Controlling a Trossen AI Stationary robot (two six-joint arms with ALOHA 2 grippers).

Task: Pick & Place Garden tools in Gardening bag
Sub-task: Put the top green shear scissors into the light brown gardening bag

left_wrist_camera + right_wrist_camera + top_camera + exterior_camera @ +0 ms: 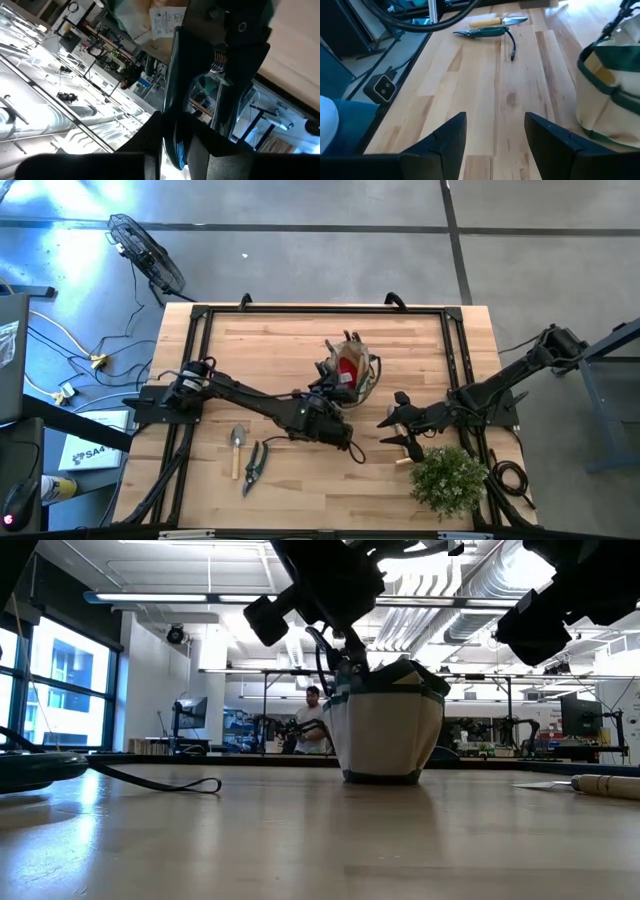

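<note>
I need to open my left gripper to let go of the dark pruning shears in the gardening bag's near side (pixel 352 391), by the red glove.
The gardening bag (pixel 368 370), olive-tan with dark green trim, stands upright at the table's middle with a red glove (pixel 347 366) inside. My left gripper (pixel 333 392) is at the bag's near-left rim, shut on dark pruning shears (pixel 220 90) with a coil spring. In the low view these shears (pixel 340 655) reach down to the bag's mouth (pixel 385 680). My right gripper (pixel 495 117) hangs open to the bag's right, with nothing between its fingers. A trowel (pixel 237 445) and another pair of shears (pixel 254 466) lie flat at the near left. My left gripper pinches the shears at the handle end (pixel 175 142) between its two fingers (pixel 220 160). The shears run on from the fingers toward the bag, lifted clear of the table, spring and blades farthest from the fingers. Whether the blades touch the bag I cannot tell.
A bushy green plant (pixel 448 480) stands at the near right corner, close to my right arm. A pale wooden handle (pixel 403 460) lies just near of my right gripper. A dark strap (pixel 160 780) trails over the table. Black rails frame the tabletop (pixel 300 330).
</note>
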